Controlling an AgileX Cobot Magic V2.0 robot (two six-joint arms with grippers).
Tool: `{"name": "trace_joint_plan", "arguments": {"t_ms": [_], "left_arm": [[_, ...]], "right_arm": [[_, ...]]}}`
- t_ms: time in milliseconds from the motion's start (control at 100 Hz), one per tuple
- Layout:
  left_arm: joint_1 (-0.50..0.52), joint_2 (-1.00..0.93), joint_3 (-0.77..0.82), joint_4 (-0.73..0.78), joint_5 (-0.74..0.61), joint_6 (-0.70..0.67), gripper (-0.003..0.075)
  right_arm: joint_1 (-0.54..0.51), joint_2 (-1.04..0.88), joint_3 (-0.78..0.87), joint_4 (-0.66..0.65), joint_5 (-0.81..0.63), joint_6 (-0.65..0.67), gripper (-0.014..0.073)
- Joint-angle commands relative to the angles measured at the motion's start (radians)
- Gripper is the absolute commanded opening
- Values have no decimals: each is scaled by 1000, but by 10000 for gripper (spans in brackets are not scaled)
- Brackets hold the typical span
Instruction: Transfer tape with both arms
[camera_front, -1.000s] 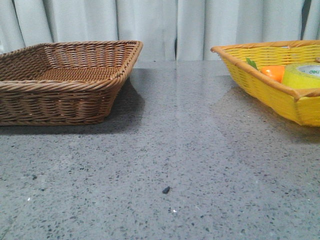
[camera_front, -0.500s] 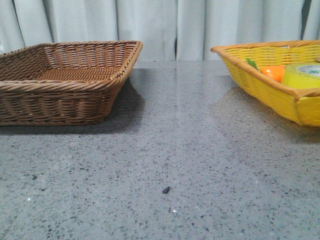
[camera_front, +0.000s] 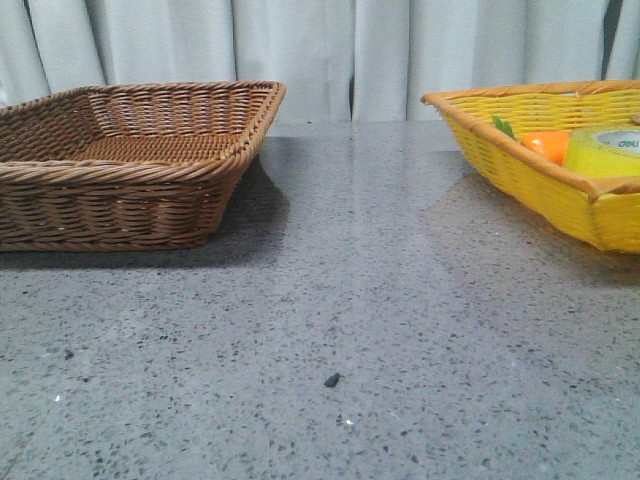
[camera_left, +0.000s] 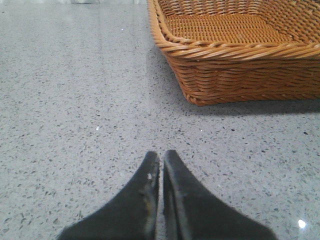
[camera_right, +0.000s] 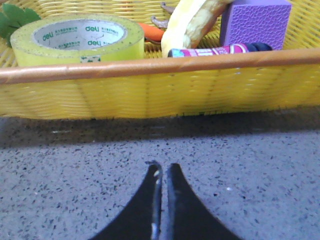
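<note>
The robot's right gripper will next close on the tape's side (camera_front: 582, 146) (camera_right: 23, 39) closest to the brown basket, its fingers around the edge of the roll.
The tape (camera_front: 608, 150), a yellow roll with a white core printed "deli", lies flat in the yellow basket (camera_front: 520, 165) at the right. In the right wrist view the tape (camera_right: 77, 42) sits behind the basket's orange rim (camera_right: 160, 66). My right gripper (camera_right: 162, 167) is shut and empty, low over the table in front of that basket. My left gripper (camera_left: 161, 155) is shut and empty over bare table, short of the brown wicker basket (camera_left: 240, 55). Neither arm shows in the front view.
The brown basket (camera_front: 130, 160) stands at the left and looks empty. The yellow basket also holds an orange carrot-like item (camera_front: 548, 145), a banana (camera_right: 192, 20), a purple block (camera_right: 255, 20) and a pink tube (camera_right: 220, 50). A small dark speck (camera_front: 332, 380) lies on the grey stone table.
</note>
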Motion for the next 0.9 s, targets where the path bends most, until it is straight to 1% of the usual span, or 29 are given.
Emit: {"name": "trace_joint_plan", "arguments": {"t_ms": [0,250,450,660,730,890], "left_arm": [[3,-30,8,-8,-56,0,-20],[3,-30,8,-10,-159,0,-20],[3,-30,8,-10,-163,0,-21],[3,-30,8,-10,-182,-6,-20],[3,-30,8,-10,-209,0,-20],[3,-30,8,-10,-325,0,-20]], "right_arm": [[-6,-20,21,0,-16,1,-66],[-6,-20,21,0,-16,1,-66],[-6,-20,21,0,-31,1,-66],[-6,-20,21,0,-162,1,-66],[-6,-20,21,0,-219,1,-66],[-6,-20,21,0,-361,1,-66]]}}
